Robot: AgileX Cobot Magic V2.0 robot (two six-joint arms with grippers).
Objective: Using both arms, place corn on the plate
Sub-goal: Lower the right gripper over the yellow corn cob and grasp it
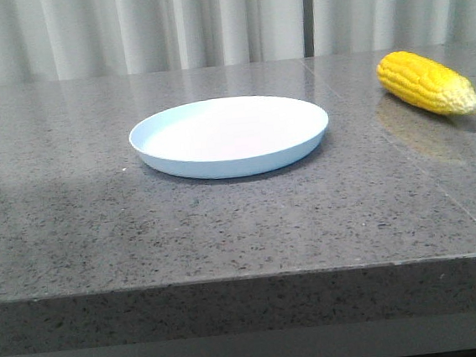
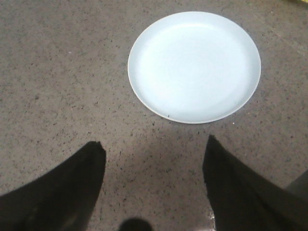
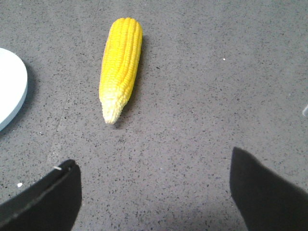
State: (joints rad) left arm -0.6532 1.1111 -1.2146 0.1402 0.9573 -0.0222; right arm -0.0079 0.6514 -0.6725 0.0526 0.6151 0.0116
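The yellow corn is next for my right gripper. It should go there and close across the corn's middle point(image 1: 423, 81) point(image 3: 120, 66), between the corn's pale tip and its rounded end.
The pale-blue plate point(image 1: 230, 135) rests near the middle of the grey stone table, with nothing on it. The yellow corn point(image 1: 427, 83) lies on the table at the far right, apart from the plate, its pale tip pointing right and toward the front. In the left wrist view the plate point(image 2: 194, 66) sits beyond my left gripper point(image 2: 153, 150), whose dark fingers stand wide apart over bare table. In the right wrist view the corn point(image 3: 120, 67) lies ahead of my right gripper point(image 3: 153, 164), also open and holding nothing, with the plate's rim point(image 3: 19, 94) at the side. Neither arm shows in the front view.
The table's front edge point(image 1: 247, 276) runs across the front view. Pale curtains point(image 1: 223, 20) hang behind the table. A seam in the stone point(image 1: 404, 154) runs between plate and corn.
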